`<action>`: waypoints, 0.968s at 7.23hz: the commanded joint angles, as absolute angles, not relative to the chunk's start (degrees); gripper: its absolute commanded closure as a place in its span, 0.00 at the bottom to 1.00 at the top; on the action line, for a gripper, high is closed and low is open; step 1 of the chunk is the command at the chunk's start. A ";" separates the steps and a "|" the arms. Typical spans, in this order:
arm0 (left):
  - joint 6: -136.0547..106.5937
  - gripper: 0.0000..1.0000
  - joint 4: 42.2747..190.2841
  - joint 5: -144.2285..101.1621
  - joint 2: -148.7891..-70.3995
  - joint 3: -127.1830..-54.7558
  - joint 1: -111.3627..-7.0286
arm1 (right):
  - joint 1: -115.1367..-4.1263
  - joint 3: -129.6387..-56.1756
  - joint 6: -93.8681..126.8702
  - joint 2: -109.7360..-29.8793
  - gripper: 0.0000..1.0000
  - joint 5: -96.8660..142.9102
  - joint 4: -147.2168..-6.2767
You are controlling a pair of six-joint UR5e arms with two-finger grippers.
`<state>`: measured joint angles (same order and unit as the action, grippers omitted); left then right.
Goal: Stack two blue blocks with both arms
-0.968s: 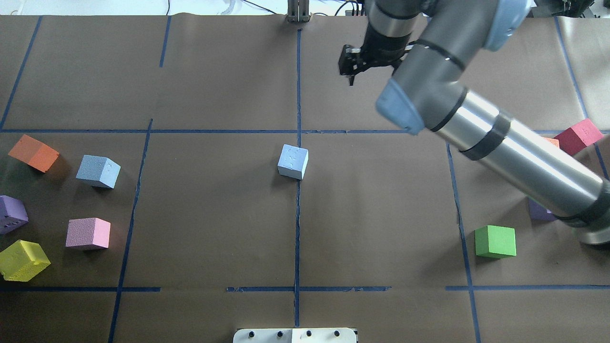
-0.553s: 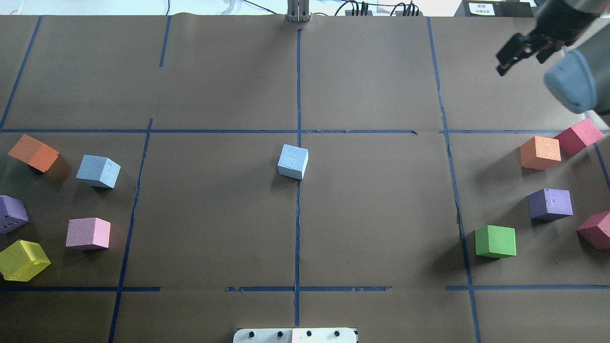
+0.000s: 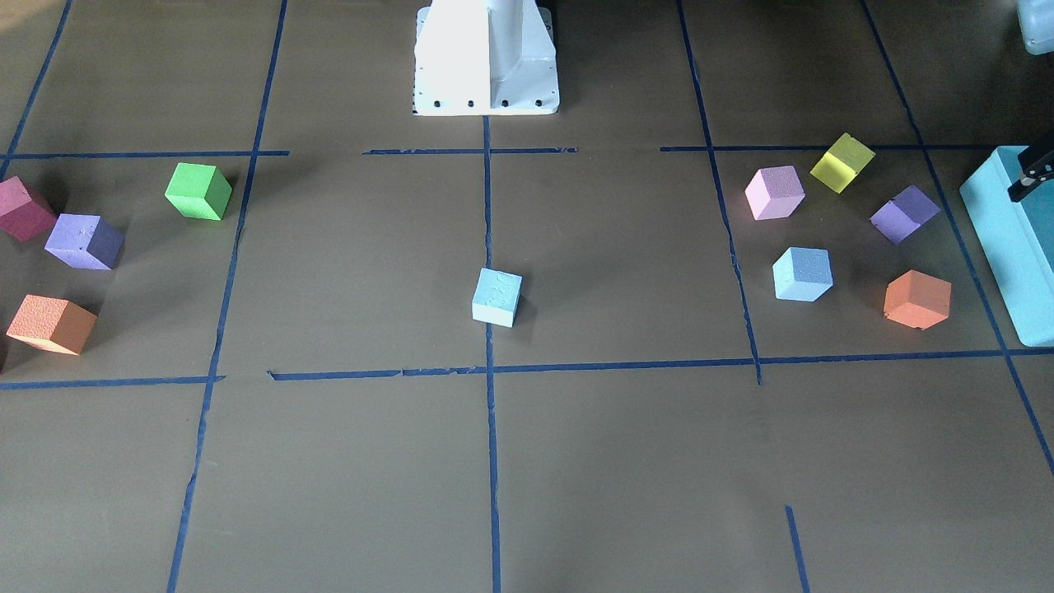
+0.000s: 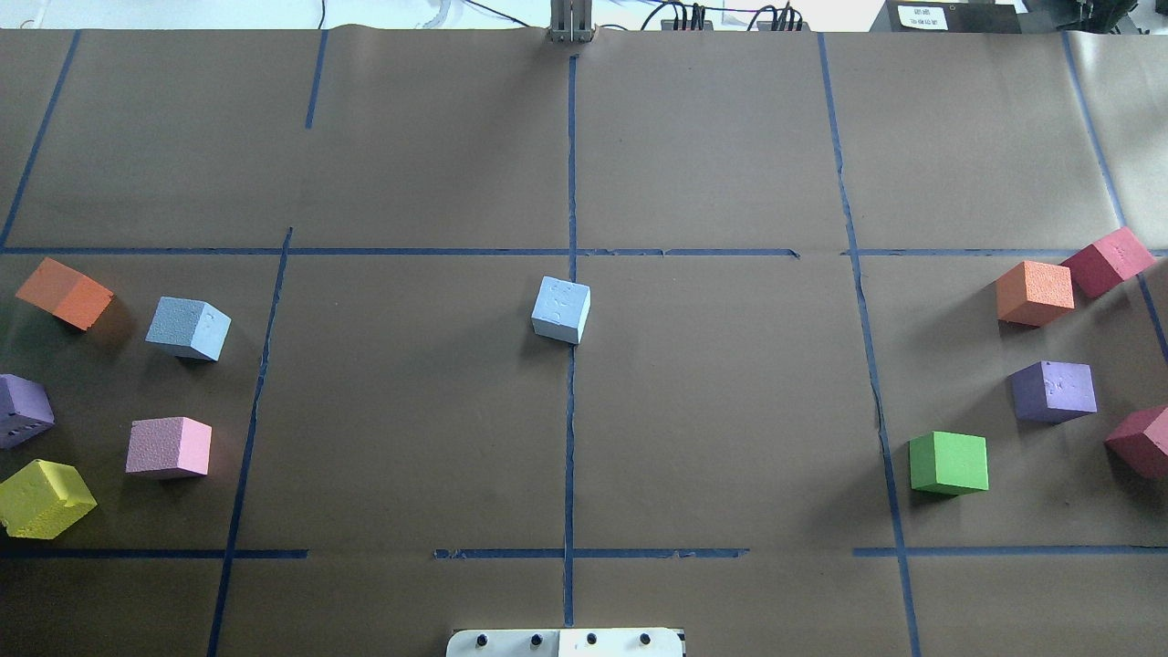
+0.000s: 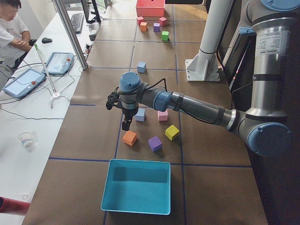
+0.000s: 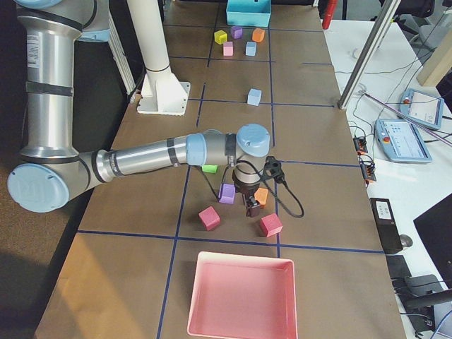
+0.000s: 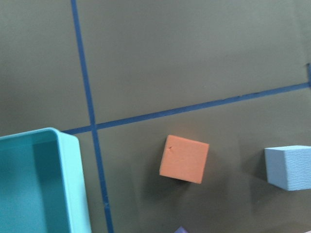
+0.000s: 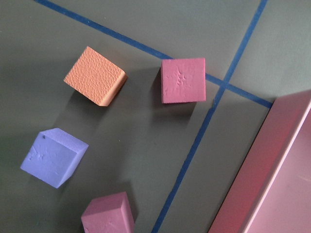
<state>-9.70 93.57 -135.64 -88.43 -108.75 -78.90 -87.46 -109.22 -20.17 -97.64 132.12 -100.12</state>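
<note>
The blue block (image 3: 802, 273) (image 7: 290, 167) is between the pink and orange cubes. My left gripper needs to go to it next and close on its sides.
One blue block (image 4: 561, 309) sits alone on the centre line of the table; it also shows in the front view (image 3: 496, 297). The other blue block (image 4: 188, 328) lies among the coloured cubes on the left side, and at the right edge of the left wrist view (image 7: 289, 167). My left gripper (image 5: 125, 125) hangs over the orange cube (image 7: 184, 158), just beside that blue block (image 5: 140, 115). My right gripper (image 6: 251, 209) hangs over the cubes at the far right, away from both blue blocks. Both grippers are open.
A teal box (image 3: 1009, 255) stands at the table's left end and a pink tray (image 6: 240, 296) at its right end. Orange, purple, pink and yellow cubes surround the left blue block. Orange, red, purple and green (image 4: 949, 463) cubes lie on the right.
My right arm has swung from above the far middle of the table to the right and has left the overhead view. No block has moved.
</note>
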 commanded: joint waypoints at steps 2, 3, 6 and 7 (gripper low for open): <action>-31.37 0.00 107.23 -131.09 -89.56 -106.45 -64.21 | -88.33 -109.34 -16.96 -100.02 0.01 132.19 -98.26; -39.90 0.00 112.88 -125.30 -91.91 -103.65 -57.55 | -88.24 -109.34 -17.05 -100.02 0.01 132.19 -98.26; -43.24 0.00 115.13 -120.43 -94.57 -98.71 -51.26 | -88.33 -109.34 -17.14 -100.02 0.01 132.27 -98.26; -43.16 0.00 115.14 -120.41 -94.92 -97.74 -50.81 | -88.33 -109.34 -17.14 -100.11 0.01 132.28 -98.26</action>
<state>-42.91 114.74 -121.33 -94.43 -99.17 -52.18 -88.31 -109.31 -17.13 -100.04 132.25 -98.26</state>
